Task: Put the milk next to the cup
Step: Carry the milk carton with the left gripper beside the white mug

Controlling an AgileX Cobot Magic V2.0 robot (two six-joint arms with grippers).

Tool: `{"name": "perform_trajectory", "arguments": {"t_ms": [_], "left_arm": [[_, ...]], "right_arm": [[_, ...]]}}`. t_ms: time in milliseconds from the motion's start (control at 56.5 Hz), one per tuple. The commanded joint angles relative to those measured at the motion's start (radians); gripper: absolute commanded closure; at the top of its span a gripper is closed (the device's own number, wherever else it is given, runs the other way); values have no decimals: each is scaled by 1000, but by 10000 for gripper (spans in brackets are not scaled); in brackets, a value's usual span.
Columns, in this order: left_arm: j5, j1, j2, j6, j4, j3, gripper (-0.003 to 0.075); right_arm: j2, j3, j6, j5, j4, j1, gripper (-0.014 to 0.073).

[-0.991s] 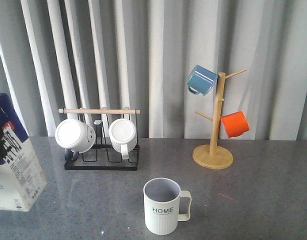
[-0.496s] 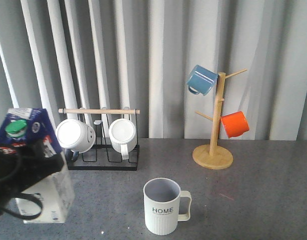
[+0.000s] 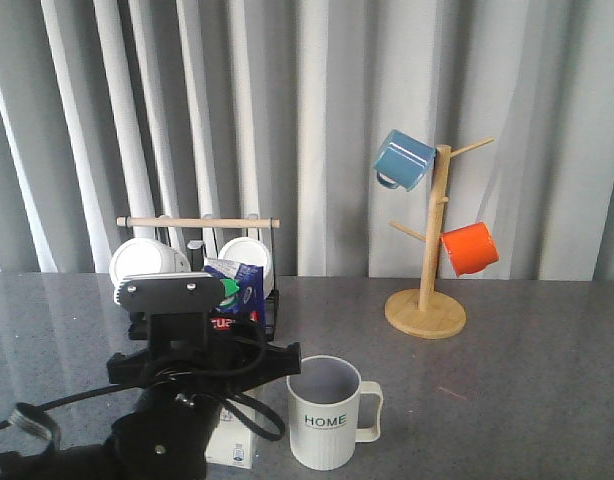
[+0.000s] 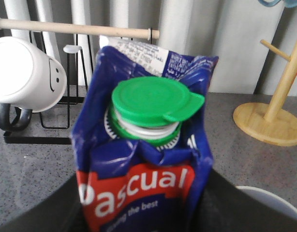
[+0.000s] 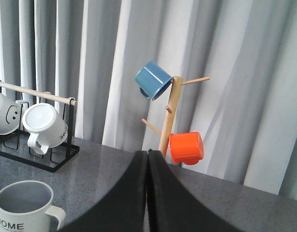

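Observation:
I will let go of the milk with my left gripper on the table (image 3: pixel 237 462) next to the cup, on the side opposite its handle.
The milk (image 3: pixel 234 287), a dark blue carton with a green cap and red "Pascual" label, is held upright in my left gripper (image 4: pixel 143 212), whose dark fingers flank its sides. My left arm (image 3: pixel 187 365) hides most of it in the front view. Its white base (image 3: pixel 232 448) shows low, just left of the cup (image 3: pixel 325 412), a ribbed cream "HOME" mug with its handle to the right. I cannot tell whether the base touches the table. The cup also shows in the right wrist view (image 5: pixel 22 208). My right gripper (image 5: pixel 148 153) is shut and empty, off to the cup's right.
A black wire rack (image 3: pixel 202 325) with a wooden bar holds two white mugs (image 4: pixel 27 75) behind the milk. A wooden mug tree (image 3: pixel 427 300) at the back right carries a blue mug (image 3: pixel 402 160) and an orange mug (image 3: pixel 470 248). Grey curtains hang behind the table.
My left arm has carried the milk from the far left edge rightward to just left of the cup. The cup, rack and mug tree have not moved.

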Motion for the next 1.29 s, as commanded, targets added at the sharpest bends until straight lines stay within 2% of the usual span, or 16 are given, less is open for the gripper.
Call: {"name": "perform_trajectory", "arguments": {"t_ms": [0,212,354,1274], "left_arm": [[-57,-4,5,-24,74,-52,726],[-122,-2,48,-196,109,-51,726],[-156,-2,52,-253,118,-51,726],[-145,-1,112,-259,135,-50,726]], "right_arm": [[-2,-26,-1,-69,-4,-8,602],[-2,-26,-1,-68,-4,-8,602],[-2,-26,-1,-69,-4,-8,602],[-2,-26,-1,-70,-4,-8,602]]}}
